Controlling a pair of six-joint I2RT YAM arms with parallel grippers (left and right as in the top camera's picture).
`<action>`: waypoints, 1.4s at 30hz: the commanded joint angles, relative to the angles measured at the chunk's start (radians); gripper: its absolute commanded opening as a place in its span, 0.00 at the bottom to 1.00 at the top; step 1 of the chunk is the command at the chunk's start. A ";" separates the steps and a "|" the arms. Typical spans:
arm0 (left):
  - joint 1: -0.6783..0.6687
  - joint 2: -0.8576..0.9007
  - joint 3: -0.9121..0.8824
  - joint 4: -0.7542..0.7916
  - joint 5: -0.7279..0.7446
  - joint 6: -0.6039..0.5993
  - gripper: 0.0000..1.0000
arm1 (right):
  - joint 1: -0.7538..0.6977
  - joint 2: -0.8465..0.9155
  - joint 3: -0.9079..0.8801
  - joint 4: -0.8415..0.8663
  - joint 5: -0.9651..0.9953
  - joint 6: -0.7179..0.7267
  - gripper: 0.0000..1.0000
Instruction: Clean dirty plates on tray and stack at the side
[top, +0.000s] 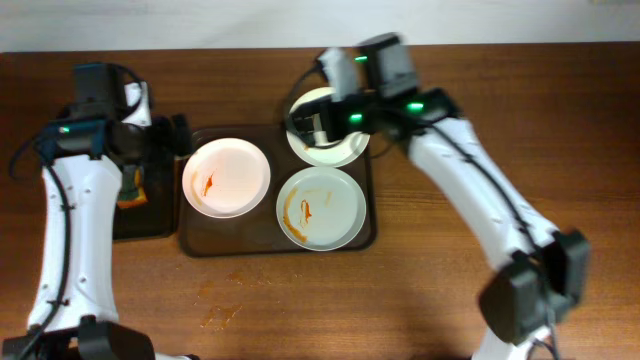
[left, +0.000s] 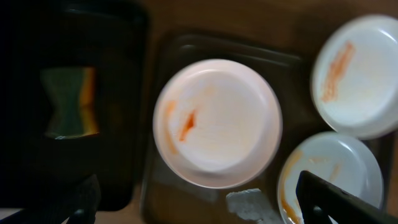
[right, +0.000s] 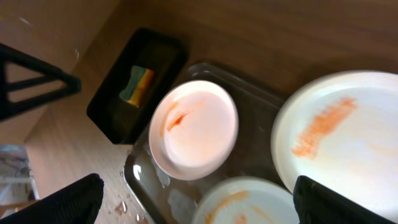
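Next, I move my left gripper to the sponge in the small black tray and close it on the middle of its green side (top: 128, 187) (left: 68, 102).
Three sauce-smeared plates lie on the dark tray (top: 196, 238): a pinkish plate (top: 226, 177) at left, a white plate (top: 320, 207) at front right, and a white plate (top: 335, 150) at back right. My left gripper (top: 180, 135) is open and empty, hovering at the tray's back left edge; in the left wrist view (left: 199, 210) the pinkish plate (left: 217, 121) lies just ahead of it. My right gripper (top: 306, 125) is open and empty above the back right plate (right: 342, 137). In the right wrist view (right: 199, 205), the pinkish plate (right: 194, 129) lies ahead.
A small black tray (top: 135, 222) left of the main tray holds a green and yellow sponge (top: 131, 189), which also shows in both wrist views (left: 69, 102) (right: 137, 85). Water drops (top: 222, 315) lie on the wooden table in front of the tray.
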 joint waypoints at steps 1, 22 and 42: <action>0.126 0.066 0.082 -0.003 -0.140 -0.082 0.99 | 0.092 0.132 0.080 -0.005 0.262 0.152 0.97; 0.153 0.370 0.125 -0.018 -0.181 -0.097 0.76 | 0.263 0.497 0.135 0.026 0.439 0.298 0.04; 0.180 0.598 0.196 0.009 -0.210 0.165 0.01 | 0.228 0.496 0.137 0.040 0.436 0.278 0.04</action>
